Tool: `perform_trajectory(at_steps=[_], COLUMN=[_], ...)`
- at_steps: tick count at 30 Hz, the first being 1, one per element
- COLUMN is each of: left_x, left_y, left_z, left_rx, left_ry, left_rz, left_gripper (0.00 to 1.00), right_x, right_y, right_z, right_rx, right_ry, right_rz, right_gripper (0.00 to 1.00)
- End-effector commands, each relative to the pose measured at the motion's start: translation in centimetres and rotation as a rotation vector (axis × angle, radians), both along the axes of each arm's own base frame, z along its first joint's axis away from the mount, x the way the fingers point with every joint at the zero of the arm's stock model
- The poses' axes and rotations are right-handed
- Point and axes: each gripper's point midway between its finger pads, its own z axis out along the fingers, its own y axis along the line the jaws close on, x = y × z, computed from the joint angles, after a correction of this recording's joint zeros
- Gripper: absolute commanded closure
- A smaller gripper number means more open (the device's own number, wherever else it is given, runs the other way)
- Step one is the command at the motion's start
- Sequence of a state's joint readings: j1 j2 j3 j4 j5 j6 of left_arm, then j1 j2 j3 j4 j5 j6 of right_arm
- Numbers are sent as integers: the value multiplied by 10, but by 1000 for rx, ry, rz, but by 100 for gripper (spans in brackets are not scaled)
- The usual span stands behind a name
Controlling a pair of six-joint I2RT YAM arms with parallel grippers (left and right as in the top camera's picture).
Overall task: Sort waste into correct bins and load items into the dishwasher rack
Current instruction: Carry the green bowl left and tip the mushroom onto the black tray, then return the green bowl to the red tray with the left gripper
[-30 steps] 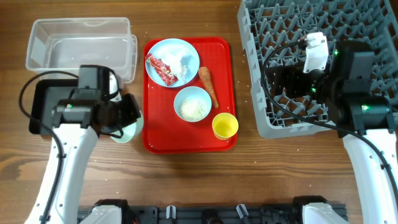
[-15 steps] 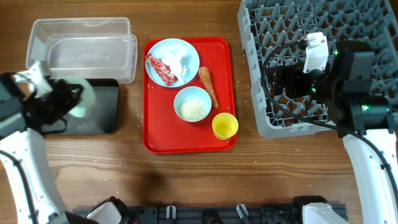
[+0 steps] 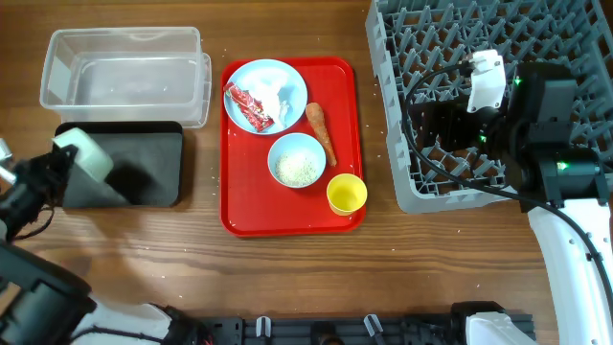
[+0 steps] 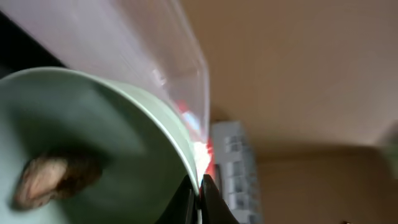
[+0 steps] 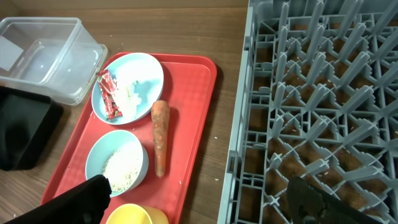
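Note:
The robot's left gripper should release the pale green bowl in the red serving tray's empty near corner [image 3: 254, 210], before the blue bowl.
My left gripper [image 3: 43, 177] is at the far left, shut on the rim of the pale green bowl [image 3: 84, 153], which is tilted over the left end of the black tray [image 3: 144, 163]. In the left wrist view the jaws [image 4: 200, 190] pinch the bowl's rim [image 4: 155, 134], and a brown food scrap [image 4: 56, 177] lies inside. The clear tub [image 3: 124, 72] stands behind the black tray. The blue plate [image 3: 266, 96] holds a red wrapper [image 3: 249, 107] and a tissue [image 3: 280, 96]. The carrot [image 3: 321, 132], the blue bowl of rice [image 3: 297, 160] and the yellow cup [image 3: 346, 194] are nearby. My right gripper [image 5: 202, 202] is open over the rack [image 3: 498, 38].
The plate, carrot, blue bowl and cup sit on a flat red serving tray [image 3: 239, 216] in the middle. The grey rack fills the right back of the wooden table. Scattered rice grains lie on the wood near the tray and rack.
My left arm has swung left with the green bowl, from beside the red tray to the black tray's left end, and the bowl now tilts. The right arm has not moved.

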State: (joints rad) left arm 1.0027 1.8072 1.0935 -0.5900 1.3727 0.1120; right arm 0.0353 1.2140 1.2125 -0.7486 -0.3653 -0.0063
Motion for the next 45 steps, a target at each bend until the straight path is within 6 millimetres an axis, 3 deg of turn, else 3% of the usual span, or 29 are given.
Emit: perform_trajectory(at_steps=[1, 13, 18, 21, 23, 27, 28, 33, 37, 41, 45], left_x=[-4, 1, 21, 32, 34, 19, 10, -22, -40, -62, -72], left_y=[9, 13, -15, -59, -108, -185, -218, -308, -337, -341, -340], left_z=[21, 24, 54, 81, 87, 65, 53, 5, -27, -54, -61], left_rx=[-106, -80, 84, 249, 403, 629, 691, 933, 1066, 1155, 1198], left_ry=[-166, -168, -110, -66, 32, 221, 267, 353, 441, 583, 628], left_rz=[-20, -24, -63, -103, -139, -259, -350, -647, -740, -780, -780], left_gripper=[96, 96, 96, 96, 96, 96, 96, 96, 96, 96, 96], right_x=[3, 3, 3, 3, 3, 3, 3, 3, 3, 1, 2], right_y=[-3, -3, -3, -3, -3, -3, -3, -3, -3, -3, -3], right_z=[4, 4, 4, 4, 4, 4, 4, 4, 4, 2, 3], right_rx=[-18, -18, -17, -17, -17, -17, -18, -18, -18, -19, -18], right_ry=[-13, -11, -13, -12, -12, -13, -13, -13, -11, -4, -5], right_rz=[0, 0, -1, -1, -1, -1, -1, 0, 0, 0, 0], right_gripper=[7, 7, 7, 7, 7, 7, 7, 7, 7, 7, 7])
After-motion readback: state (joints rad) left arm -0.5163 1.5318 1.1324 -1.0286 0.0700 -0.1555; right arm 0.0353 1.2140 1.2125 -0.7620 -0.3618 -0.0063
